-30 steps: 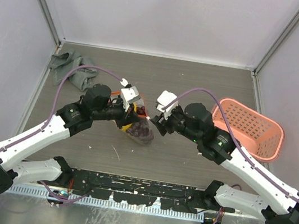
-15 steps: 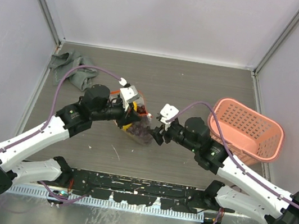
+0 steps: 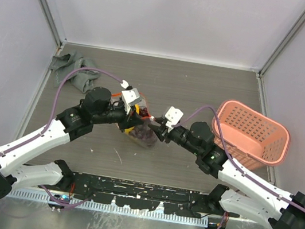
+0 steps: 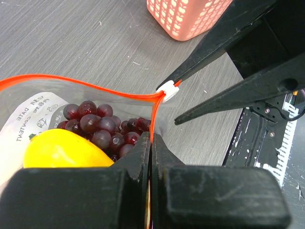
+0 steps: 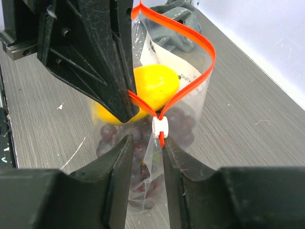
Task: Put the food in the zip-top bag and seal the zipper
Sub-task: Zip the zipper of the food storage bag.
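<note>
My left gripper is holding the red-orange zipper behind the white slider. It should take the slider itself (image 4: 167, 90) while my right gripper holds the end of the zipper.
The clear zip-top bag (image 3: 141, 131) stands on the table with its mouth open. It holds dark purple grapes (image 4: 97, 125) and a yellow fruit (image 4: 59, 150). I cannot make out a watermelon slice or a green fruit. My left gripper (image 4: 151, 141) is shut on the red-orange zipper strip (image 4: 90, 86) near its slider end. My right gripper (image 5: 145, 141) is open. Its fingers straddle the bag's corner just below the white slider (image 5: 160, 126), and one finger touches the strip. In the top view the two grippers, left (image 3: 136, 112) and right (image 3: 160, 131), meet at the bag.
A pink lattice basket (image 3: 252, 132) stands behind the right arm, also seen in the left wrist view (image 4: 186, 14). A grey cloth (image 3: 74, 71) lies at the far left corner. Enclosure walls ring the table.
My right gripper has come left and lower, from beside the bag to its slider corner. The left gripper has kept its hold and place.
</note>
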`<act>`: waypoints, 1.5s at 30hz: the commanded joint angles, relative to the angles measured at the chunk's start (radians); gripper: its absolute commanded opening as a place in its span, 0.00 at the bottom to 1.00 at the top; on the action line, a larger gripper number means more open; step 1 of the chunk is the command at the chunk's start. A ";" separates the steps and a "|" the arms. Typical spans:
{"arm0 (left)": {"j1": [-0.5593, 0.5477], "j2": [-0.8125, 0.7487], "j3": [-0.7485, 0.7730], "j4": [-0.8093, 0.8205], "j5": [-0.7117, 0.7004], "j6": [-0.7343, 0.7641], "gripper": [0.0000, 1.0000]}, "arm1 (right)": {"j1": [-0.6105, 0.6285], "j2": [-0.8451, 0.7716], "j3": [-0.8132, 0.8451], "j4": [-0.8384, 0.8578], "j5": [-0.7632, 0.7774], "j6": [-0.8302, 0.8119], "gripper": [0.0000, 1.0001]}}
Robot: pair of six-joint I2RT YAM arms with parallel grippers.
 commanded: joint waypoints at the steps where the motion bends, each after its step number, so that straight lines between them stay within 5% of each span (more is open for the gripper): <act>1: 0.000 -0.033 0.004 0.095 0.025 -0.006 0.00 | -0.020 0.007 0.007 0.104 -0.032 -0.003 0.33; 9: 0.000 -0.034 0.012 0.091 0.026 -0.006 0.03 | -0.068 0.007 0.005 0.113 -0.087 -0.006 0.01; 25: -0.001 0.037 0.158 0.038 0.090 0.150 0.59 | -0.107 -0.031 0.059 -0.018 -0.150 -0.075 0.01; 35: -0.001 0.106 0.224 -0.042 0.264 0.399 0.68 | -0.106 -0.042 0.063 -0.035 -0.172 -0.078 0.01; 45: 0.000 0.172 0.264 -0.092 0.389 0.552 0.64 | -0.107 -0.047 0.065 -0.045 -0.192 -0.082 0.01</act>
